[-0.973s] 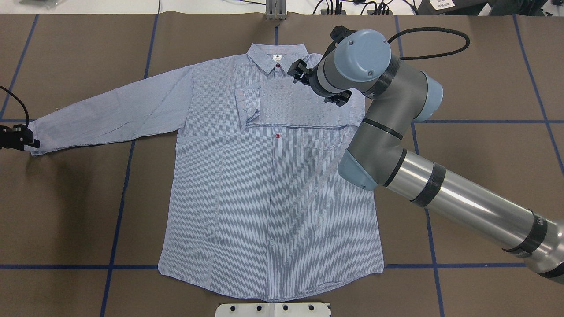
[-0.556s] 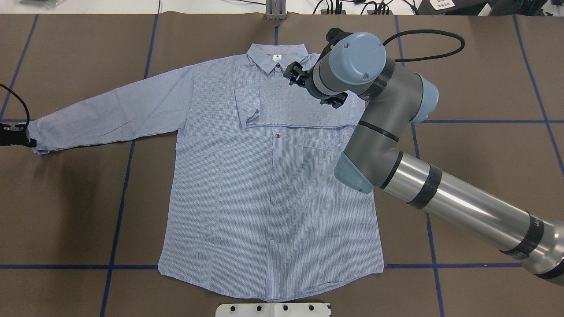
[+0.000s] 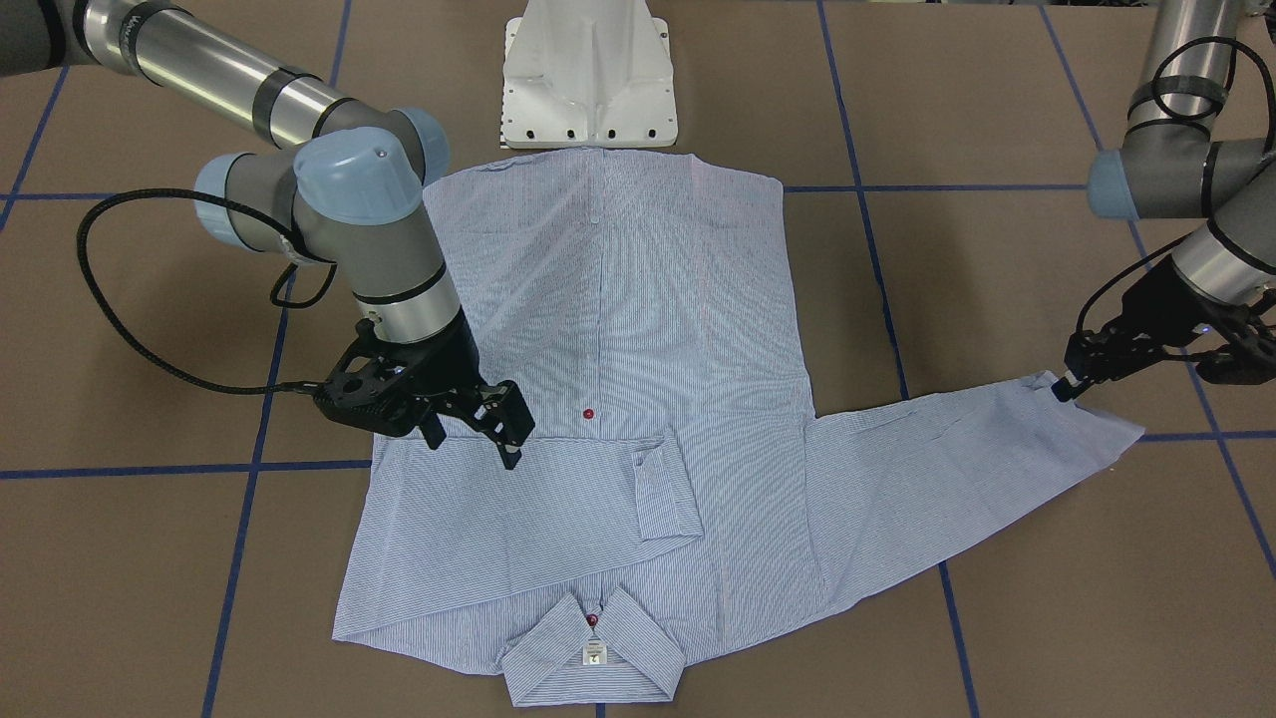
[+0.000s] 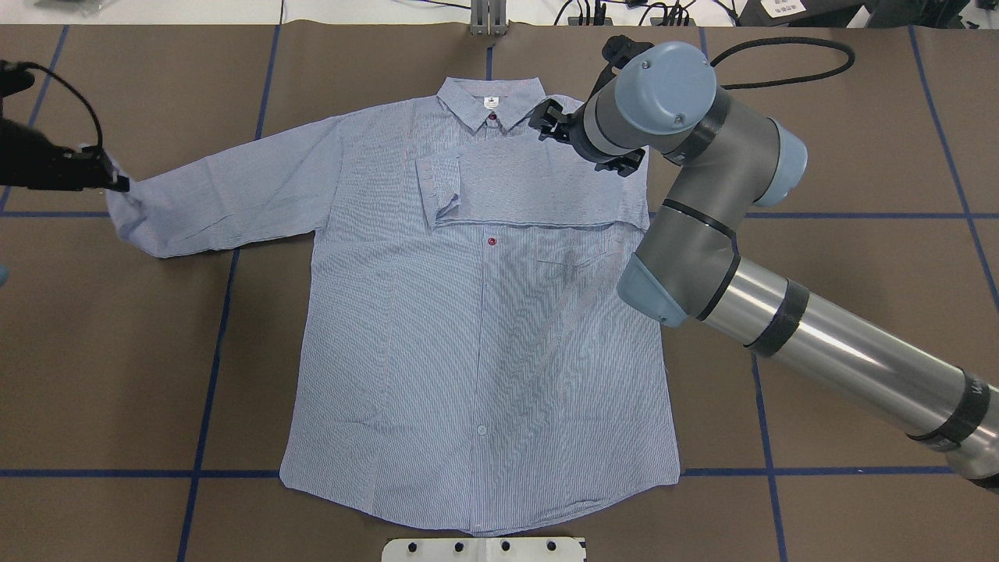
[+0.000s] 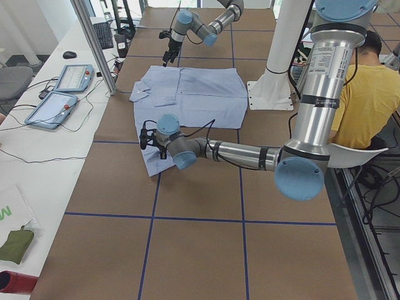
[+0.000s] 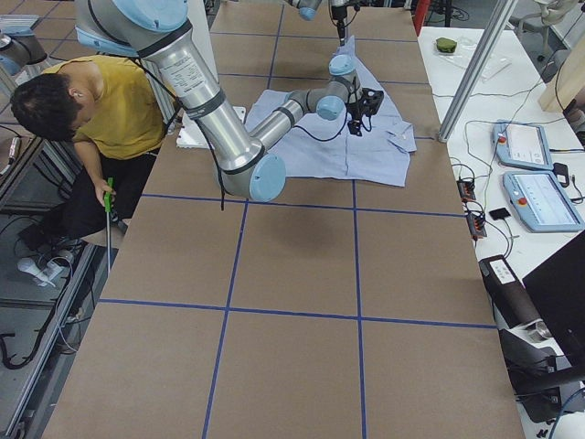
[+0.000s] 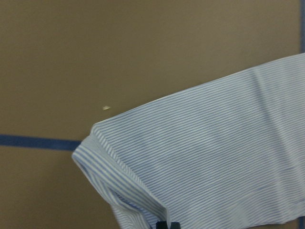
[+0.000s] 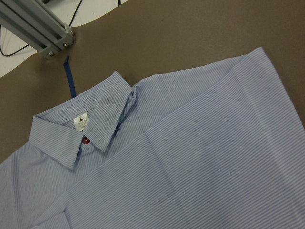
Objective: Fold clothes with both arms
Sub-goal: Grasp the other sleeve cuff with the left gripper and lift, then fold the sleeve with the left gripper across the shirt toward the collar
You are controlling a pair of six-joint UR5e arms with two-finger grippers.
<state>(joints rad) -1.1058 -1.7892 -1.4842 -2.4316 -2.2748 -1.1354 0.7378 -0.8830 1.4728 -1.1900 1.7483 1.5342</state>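
Note:
My left gripper is going to let go of the sleeve's cuff, now held just off the table, on the hem-side edge of the folded sleeve (image 3: 464, 418), under my right gripper.
The light blue striped shirt (image 4: 468, 351) lies front up on the brown table, collar (image 4: 492, 101) at the far edge. One sleeve (image 4: 531, 187) is folded across the chest. The other sleeve (image 4: 226, 195) stretches out to the left. My left gripper (image 4: 109, 182) is shut on that sleeve's cuff (image 7: 119, 181) and holds it a little off the table; the gripper also shows in the front-facing view (image 3: 1063, 389). My right gripper (image 3: 478, 439) is open and empty, hovering over the shoulder end of the folded sleeve (image 3: 558, 499), to the right of the collar (image 8: 95, 133).
The white pedestal base (image 3: 588, 90) stands at the shirt's hem. Blue tape lines (image 4: 211, 375) cross the table. An aluminium post (image 4: 488, 16) stands at the far edge. A person in yellow (image 5: 369, 94) sits behind the robot. Tablets (image 5: 62, 94) lie on the side table.
My left gripper has moved toward the far edge and rightward, pulling the cuff along and bending the sleeve's end. My right gripper has shifted slightly right, away from the collar.

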